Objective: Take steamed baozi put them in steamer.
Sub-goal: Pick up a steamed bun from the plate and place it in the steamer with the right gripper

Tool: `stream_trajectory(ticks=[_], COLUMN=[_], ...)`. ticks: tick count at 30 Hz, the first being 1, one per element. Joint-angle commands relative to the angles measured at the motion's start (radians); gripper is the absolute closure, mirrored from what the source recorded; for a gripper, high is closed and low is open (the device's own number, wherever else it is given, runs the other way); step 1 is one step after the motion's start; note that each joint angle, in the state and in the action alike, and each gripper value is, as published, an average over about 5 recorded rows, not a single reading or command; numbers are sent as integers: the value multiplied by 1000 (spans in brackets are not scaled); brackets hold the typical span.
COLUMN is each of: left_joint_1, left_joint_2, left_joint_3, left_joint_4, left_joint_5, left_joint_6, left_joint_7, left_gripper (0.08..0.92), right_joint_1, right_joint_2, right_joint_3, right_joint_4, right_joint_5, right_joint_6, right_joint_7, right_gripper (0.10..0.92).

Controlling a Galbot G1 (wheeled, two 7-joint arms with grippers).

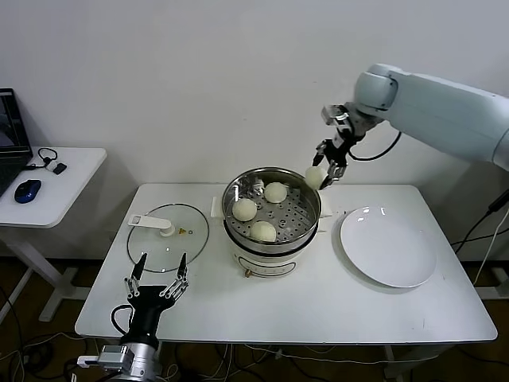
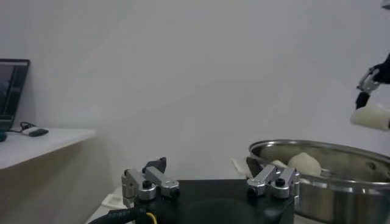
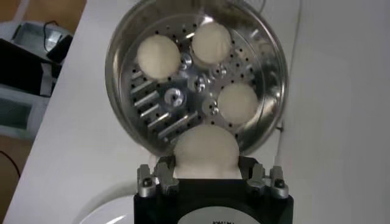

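My right gripper needs to let go of the baozi onto the steamer's perforated bottom (image 1: 293,217) (image 3: 176,111), on the side that is nearest to the white plate.
The steel steamer (image 1: 310,199) stands mid-table on its white cooker base and holds three cream-white baozi (image 1: 245,209) (image 1: 275,192) (image 1: 263,231). My right gripper (image 1: 320,177) is shut on a fourth baozi (image 1: 315,177) and holds it in the air just above the steamer's far right rim. In the right wrist view this baozi (image 3: 205,152) sits between the jaws above the steamer (image 3: 125,122), with three baozi (image 3: 158,56) on the perforated floor. My left gripper (image 1: 158,278) is open and empty at the table's front left edge, fingers up.
A glass lid (image 1: 187,235) with a white handle lies left of the steamer. A white plate (image 1: 388,247) lies bare to the right. A side table (image 1: 56,187) with a blue mouse (image 1: 27,190) and a laptop stands at far left.
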Motion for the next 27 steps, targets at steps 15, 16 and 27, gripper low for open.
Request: stream_trajectory(ticks=[15, 16, 27], left_joint_1=[-2, -2, 1], left_joint_2=[1, 1, 1], left_joint_3=[-7, -7, -9], left_joint_4=[5, 5, 4], left_joint_5=[-4, -4, -5], left_joint_6=[1, 1, 1], left_joint_7=[-1, -1, -1], left_gripper=[177, 177, 177], right_joint_1=[-185, -188, -220], right_joint_2=[112, 112, 127], right_joint_3=[13, 15, 35], right_joint_4=[-36, -42, -90], right_joint_5=[-30, -34, -63], right_joint_6=[-38, -37, -30], right_joint_7=[17, 16, 16], right_gripper=[347, 347, 347])
